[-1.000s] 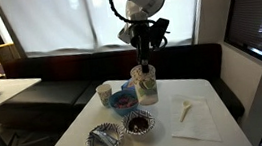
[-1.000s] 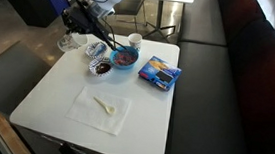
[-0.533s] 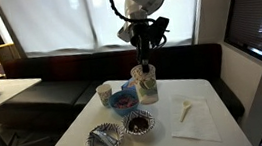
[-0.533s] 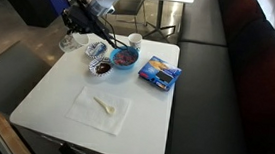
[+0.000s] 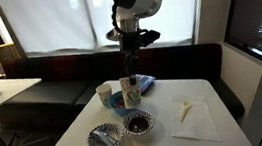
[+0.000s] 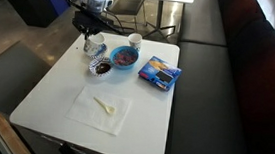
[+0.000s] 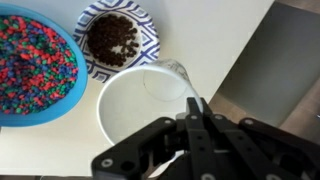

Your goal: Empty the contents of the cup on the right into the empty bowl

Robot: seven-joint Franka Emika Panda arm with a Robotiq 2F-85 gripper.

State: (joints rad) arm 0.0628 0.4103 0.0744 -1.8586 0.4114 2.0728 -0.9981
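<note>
I need to set the paper cup, now hanging low over the table, free from my gripper beside the blue bowl, just behind the striped bowl with the silver and blue packet (image 5: 107, 119) (image 7: 88, 108).
My gripper (image 7: 195, 105) is shut on the rim of the cream-white paper cup (image 7: 130, 105), whose inside looks white and bare in the wrist view. In both exterior views the cup (image 5: 131, 94) (image 6: 93, 46) hangs upright from the gripper (image 5: 130, 77) (image 6: 91, 31), low over the table beside the blue bowl. The striped-rim bowl (image 5: 138, 124) (image 6: 102, 68) (image 7: 112, 38) holds dark brown pieces and sits just in front of the cup.
A blue bowl (image 5: 122, 104) (image 7: 35, 65) of colourful pieces, a plainer white cup (image 5: 103, 93) (image 6: 134, 41), a twin striped bowl (image 5: 104, 139) with a silver and blue packet, a blue box (image 6: 159, 73) and a napkin with a spoon (image 5: 192, 116) share the white table (image 6: 56, 90). A dark bench runs behind.
My gripper has carried the cup a short way to the left and a little lower. The bowls and the other cup have not moved.
</note>
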